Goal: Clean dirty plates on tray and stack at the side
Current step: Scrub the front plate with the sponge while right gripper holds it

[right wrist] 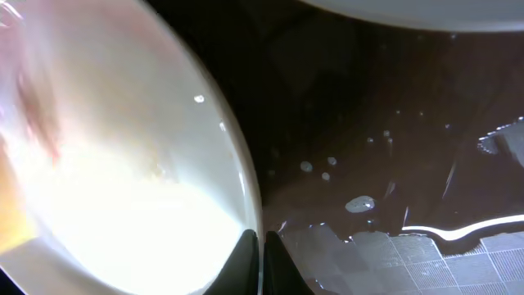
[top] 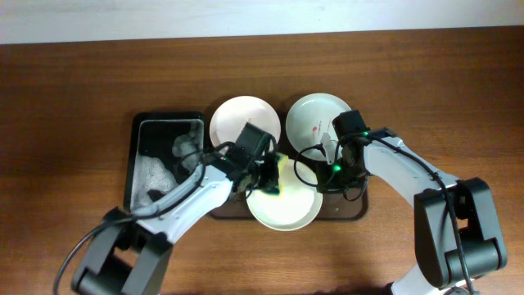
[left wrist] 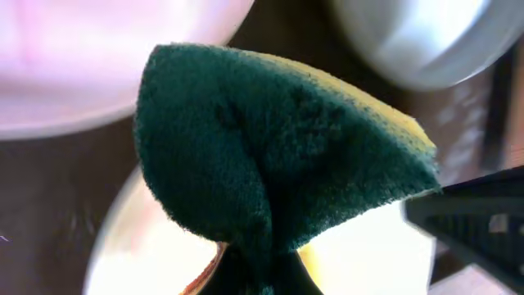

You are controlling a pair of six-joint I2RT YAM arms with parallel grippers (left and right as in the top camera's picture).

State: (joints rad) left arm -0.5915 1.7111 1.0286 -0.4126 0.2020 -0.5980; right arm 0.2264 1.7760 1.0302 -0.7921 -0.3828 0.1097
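Note:
My left gripper will let go of the green-and-yellow sponge inside the black tray [top: 180,167], by the edge nearest the brown tray.
Two white plates lie on the dark brown tray [top: 354,209]: a back-left plate [top: 239,117] and a back-right plate [top: 313,117] with red smears; a front plate [top: 286,206] is held up above it. My left gripper [top: 268,179] is shut on a green-and-yellow sponge [left wrist: 270,156] and holds it over the front plate [left wrist: 368,254]. My right gripper [top: 326,174] is shut on the front plate's right rim [right wrist: 248,197]; the plate [right wrist: 123,164] shows a faint red smear at its left. The tray floor [right wrist: 368,123] is wet with droplets.
A narrower black tray [top: 135,156] with foam and wet clumps stands left of the brown tray. Bare wooden table [top: 74,98] surrounds both trays. The two arms are close together over the front plate.

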